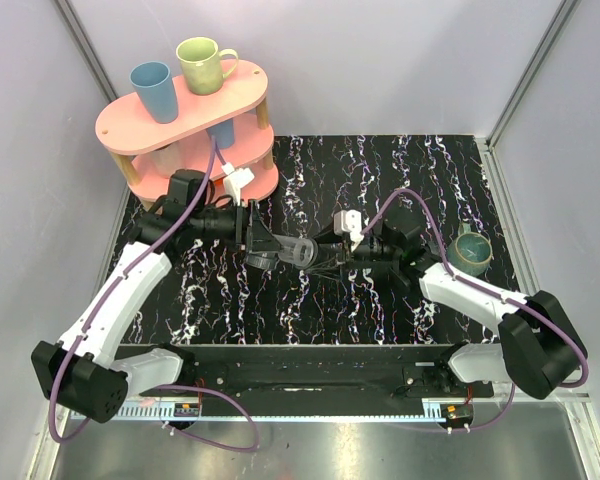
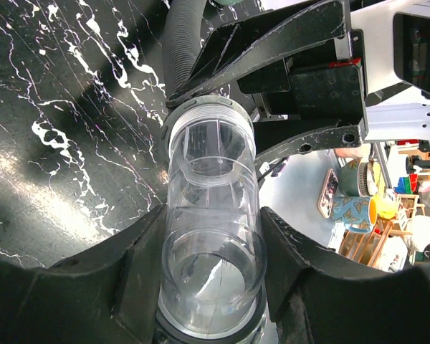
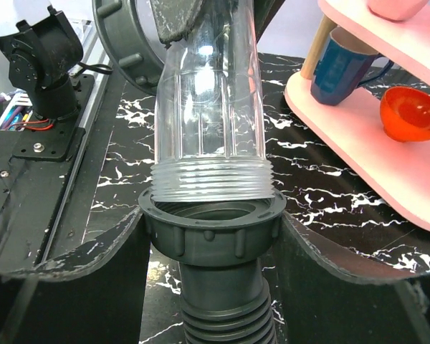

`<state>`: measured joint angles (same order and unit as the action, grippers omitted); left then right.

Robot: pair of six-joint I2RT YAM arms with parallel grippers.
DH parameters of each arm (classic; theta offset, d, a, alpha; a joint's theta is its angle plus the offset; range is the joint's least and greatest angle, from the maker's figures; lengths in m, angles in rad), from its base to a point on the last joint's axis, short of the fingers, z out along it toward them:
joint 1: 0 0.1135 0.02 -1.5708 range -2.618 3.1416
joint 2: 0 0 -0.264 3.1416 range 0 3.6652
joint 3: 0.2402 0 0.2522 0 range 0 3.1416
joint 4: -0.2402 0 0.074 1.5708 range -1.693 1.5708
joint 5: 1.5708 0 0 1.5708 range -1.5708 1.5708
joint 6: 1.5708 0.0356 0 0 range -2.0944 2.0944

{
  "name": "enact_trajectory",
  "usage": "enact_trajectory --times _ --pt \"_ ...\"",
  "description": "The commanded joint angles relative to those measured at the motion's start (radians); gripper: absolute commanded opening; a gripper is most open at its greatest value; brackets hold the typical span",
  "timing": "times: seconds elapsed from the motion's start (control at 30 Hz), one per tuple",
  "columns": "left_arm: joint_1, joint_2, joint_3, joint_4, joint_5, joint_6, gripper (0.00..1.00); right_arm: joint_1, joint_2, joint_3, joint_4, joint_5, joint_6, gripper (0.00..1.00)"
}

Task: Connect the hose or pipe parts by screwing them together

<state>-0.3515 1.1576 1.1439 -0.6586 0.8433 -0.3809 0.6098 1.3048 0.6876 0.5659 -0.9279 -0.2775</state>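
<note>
My right gripper should set the black ribbed hose down on the black table (image 1: 302,299) between the clear fitting and the front edge of the table.
My left gripper (image 2: 211,215) is shut on the clear tubular fitting (image 2: 211,172), which lies level between the two arms (image 1: 300,250). A grey ring (image 2: 201,331) circles the fitting's end by my left wrist. My right gripper (image 3: 211,218) is shut on the dark ribbed collar (image 3: 211,236) of the black ribbed hose (image 3: 226,319). The fitting's threaded end (image 3: 211,183) sits just outside the mouth of that collar, slightly tilted, with its threads showing. In the top view the left gripper (image 1: 265,243) and the right gripper (image 1: 342,255) face each other above the table's middle.
A pink three-tier shelf (image 1: 180,125) stands at the back left, close behind my left arm, carrying a blue cup (image 1: 152,90) and a green mug (image 1: 205,63). Its lower tier holds a dark blue mug (image 3: 340,68) and an orange bowl (image 3: 412,115). A teal mug (image 1: 472,250) sits right of my right arm.
</note>
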Motion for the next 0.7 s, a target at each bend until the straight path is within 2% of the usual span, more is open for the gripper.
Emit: enact_trajectory --times 0.0,0.03,0.1,0.13,0.23,0.37,0.47,0.67 --pt "-0.007 0.017 -0.033 -0.012 -0.119 0.047 0.00 0.034 -0.042 0.030 0.129 -0.015 0.027 0.33" --pt "-0.009 0.020 -0.039 -0.010 -0.119 0.043 0.00 0.038 -0.038 0.027 0.129 -0.009 0.027 0.38" --pt "-0.015 0.024 -0.044 0.000 -0.118 0.043 0.00 0.042 -0.036 0.021 0.129 0.012 0.024 0.41" --pt "-0.015 0.021 -0.055 0.007 -0.116 0.040 0.00 0.042 -0.036 0.021 0.126 0.015 0.017 0.40" --pt "-0.018 0.024 -0.062 0.014 -0.118 0.036 0.00 0.054 -0.035 0.052 0.048 0.035 -0.041 0.24" --pt "-0.026 0.042 -0.062 0.014 -0.125 0.020 0.00 0.080 -0.036 0.118 -0.157 0.096 -0.152 0.24" --pt "-0.032 0.056 -0.052 0.001 -0.145 0.005 0.00 0.093 -0.039 0.162 -0.246 0.136 -0.207 0.22" --pt "-0.038 0.086 -0.010 -0.062 -0.187 -0.001 0.00 0.102 -0.026 0.207 -0.279 0.182 -0.232 0.27"
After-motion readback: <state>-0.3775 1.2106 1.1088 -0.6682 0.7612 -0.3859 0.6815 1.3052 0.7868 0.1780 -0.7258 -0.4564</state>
